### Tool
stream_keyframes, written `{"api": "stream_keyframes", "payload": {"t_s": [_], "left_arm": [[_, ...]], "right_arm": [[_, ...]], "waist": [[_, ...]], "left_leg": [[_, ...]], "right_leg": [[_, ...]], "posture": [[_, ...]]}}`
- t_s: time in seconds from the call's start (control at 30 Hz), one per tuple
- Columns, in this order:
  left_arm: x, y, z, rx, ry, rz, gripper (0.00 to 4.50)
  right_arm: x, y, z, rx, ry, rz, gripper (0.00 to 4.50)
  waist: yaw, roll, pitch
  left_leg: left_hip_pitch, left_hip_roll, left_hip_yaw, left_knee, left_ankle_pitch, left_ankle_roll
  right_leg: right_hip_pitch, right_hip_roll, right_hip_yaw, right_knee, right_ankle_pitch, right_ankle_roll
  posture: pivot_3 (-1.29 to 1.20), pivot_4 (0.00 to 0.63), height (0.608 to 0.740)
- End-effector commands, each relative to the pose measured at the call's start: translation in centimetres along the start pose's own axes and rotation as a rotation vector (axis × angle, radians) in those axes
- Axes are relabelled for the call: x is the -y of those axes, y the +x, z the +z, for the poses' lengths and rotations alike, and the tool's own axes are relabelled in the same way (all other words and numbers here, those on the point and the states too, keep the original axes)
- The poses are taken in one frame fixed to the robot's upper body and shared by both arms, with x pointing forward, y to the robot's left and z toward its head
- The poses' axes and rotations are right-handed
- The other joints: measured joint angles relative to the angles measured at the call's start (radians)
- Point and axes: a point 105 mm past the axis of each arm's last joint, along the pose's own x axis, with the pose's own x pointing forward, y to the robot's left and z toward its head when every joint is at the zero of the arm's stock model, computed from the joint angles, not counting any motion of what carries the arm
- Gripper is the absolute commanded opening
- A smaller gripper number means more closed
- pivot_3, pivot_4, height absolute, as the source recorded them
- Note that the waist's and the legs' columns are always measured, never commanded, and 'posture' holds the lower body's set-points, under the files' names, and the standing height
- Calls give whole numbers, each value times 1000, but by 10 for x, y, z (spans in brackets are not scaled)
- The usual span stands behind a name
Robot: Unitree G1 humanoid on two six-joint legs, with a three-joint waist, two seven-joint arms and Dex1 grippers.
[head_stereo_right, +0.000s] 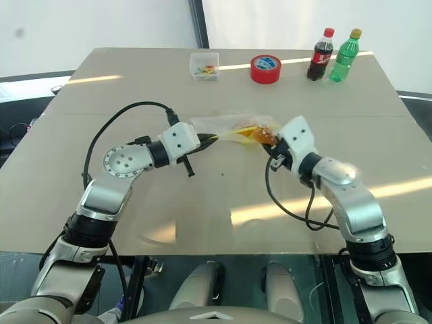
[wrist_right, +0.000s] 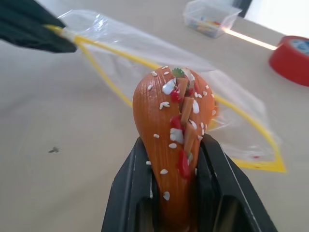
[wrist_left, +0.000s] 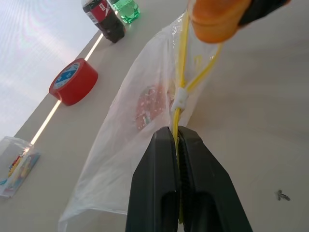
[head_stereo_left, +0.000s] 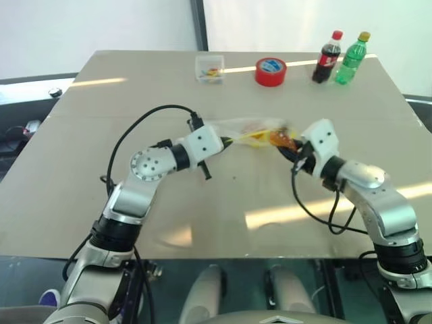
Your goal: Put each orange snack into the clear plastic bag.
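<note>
I should push the orange snack with my right gripper into the clear plastic bag before releasing it, as it is still only at the opening, and then lift the bag by its yellow strip (wrist_right: pixel 276 163).
My left gripper (wrist_left: pixel 177 133) is shut on the yellow strip of the clear plastic bag (wrist_left: pixel 120 145), holding it up over the middle of the table with its mouth spread toward my right arm. My right gripper (wrist_right: pixel 174 143) is shut on an orange snack (wrist_right: pixel 174 130) topped with white and red bits, and the snack's tip is right at the bag's yellow-edged mouth (wrist_right: pixel 251 162). In the left eye view this snack (head_stereo_left: pixel 280 140) sits between the two grippers. A second reddish-orange snack (wrist_left: pixel 147 106) shows through the plastic inside the bag.
At the far side of the table (head_stereo_left: pixel 101 202) stand a small clear box (head_stereo_left: pixel 209 68), a red tape roll (head_stereo_left: pixel 271 71), a cola bottle (head_stereo_left: pixel 328 57) and a green bottle (head_stereo_left: pixel 352 59). Black cables loop from both wrists over the tabletop.
</note>
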Motion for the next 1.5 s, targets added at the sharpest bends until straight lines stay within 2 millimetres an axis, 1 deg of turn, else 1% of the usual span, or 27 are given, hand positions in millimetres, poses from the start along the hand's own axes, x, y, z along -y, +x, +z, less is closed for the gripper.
{"api": "stream_keyframes", "payload": {"t_s": [0.03,0.1,0.2,0.3,0.37,0.43,0.53,0.6,0.7,0.73,0.8,0.83,0.87,0.9,1.03,1.07,1.13,1.17,1.23,1.27,1.33,1.43,1.5], "left_arm": [[-9,-5,17,54,33,38,0],[-6,-7,18,60,33,28,0],[8,-11,20,74,55,-40,0],[17,-15,17,66,72,-78,0],[22,-18,12,48,94,-101,0],[23,-19,12,47,95,-107,0],[24,-21,13,58,70,-105,0],[24,-23,16,88,2,-107,0],[21,-28,13,77,-72,-100,0],[18,-29,11,66,-86,-90,0],[14,-29,8,56,-109,-72,0],[11,-29,7,55,-130,-56,0],[8,-29,5,51,-154,-39,0],[5,-29,3,43,-164,-22,0],[-1,-32,-7,5,-186,14,0],[-3,-33,-9,-3,-194,22,0],[-6,-33,-12,-9,-205,34,0],[-8,-32,-12,-6,-209,37,0],[-9,-31,-11,1,-215,39,0],[-10,-30,-9,11,-223,38,0],[-11,-29,-7,23,-231,32,0],[-11,-29,-6,24,-231,27,0],[-10,-29,-6,23,-222,18,0]], "right_arm": [[6,1,4,-7,-50,-13,754],[9,5,1,-23,-44,-26,754],[15,12,1,-28,-23,-40,754],[15,17,3,-21,1,-28,754],[10,24,5,-9,43,8,754],[5,30,3,-12,61,36,754],[2,42,0,-22,36,33,754],[-2,51,2,-11,30,42,754],[-6,57,2,-6,3,73,754],[-6,58,2,-7,-8,79,1035],[-5,58,1,-3,-16,78,1777],[-2,57,3,10,-45,56,2384],[1,54,7,32,-62,34,2696],[2,49,12,59,-63,30,3162],[-3,19,27,148,-88,74,3162],[-7,9,30,168,-100,96,3162],[-15,-5,33,189,-133,132,3162],[-18,-11,33,191,-172,143,3162],[-22,-16,32,187,-224,150,3162],[-18,-16,26,154,-296,113,3162],[2,-11,13,73,-434,-8,3162],[20,-6,-2,3,-551,-103,3162],[29,-1,-7,-5,-598,-142,3162]], "waist": [[-2,0,0],[-4,0,0],[-12,0,0],[-13,0,0],[-12,0,0],[-11,0,0],[-10,0,0],[-11,0,0],[-13,0,0],[-13,0,0],[-12,0,0],[-12,0,0],[-11,0,0],[-11,0,0],[-9,0,0],[-6,0,0],[-7,0,0],[-7,0,0],[-10,0,0],[-12,0,0],[-12,0,0],[-11,0,0],[-11,0,0]], "left_leg": [[0,0,0,0,0,0],[0,0,0,0,0,0],[0,0,0,0,0,0],[1,1,1,-1,0,0],[1,1,0,-1,0,0],[1,1,1,-1,0,0],[0,1,0,-1,0,0],[0,1,0,-1,0,0],[0,1,1,-1,0,0],[0,1,0,-1,0,0],[0,1,0,-1,0,0],[1,1,0,-1,0,0],[0,1,0,-1,0,0],[0,1,0,-1,0,0],[0,1,0,-1,0,0],[0,1,0,-1,0,0],[0,1,0,-1,0,0],[0,1,0,-1,0,0],[0,1,0,-1,0,0],[0,1,0,-1,0,0],[1,1,1,-1,0,0],[1,1,1,0,0,0],[1,0,1,0,0,0]], "right_leg": [[0,0,0,0,0,0],[0,0,0,0,0,0],[0,0,1,0,0,0],[0,1,1,0,0,0],[0,1,1,1,0,0],[0,1,1,1,0,0],[0,1,0,0,0,0],[0,1,1,0,0,0],[-1,1,1,0,0,0],[-1,1,1,1,0,0],[-1,1,0,1,0,0],[-1,1,0,1,0,0],[-1,1,0,0,0,0],[-1,1,0,0,0,0],[-1,1,0,0,0,0],[-1,0,0,0,0,0],[0,0,0,0,0,0],[0,0,0,0,0,0],[0,0,0,0,0,0],[0,1,0,0,0,0],[0,1,0,1,0,0],[0,1,0,1,0,0],[0,1,1,1,0,0]], "posture": [[0,150,740],[0,150,740],[0,150,740],[0,150,740],[0,150,740],[0,150,740],[0,150,740],[0,150,740],[0,150,740],[0,150,740],[0,150,740],[0,150,740],[0,150,740],[0,150,740],[0,150,740],[0,150,740],[0,150,740],[0,150,740],[0,150,740],[0,150,740],[0,150,740],[0,150,740],[0,150,740]]}}
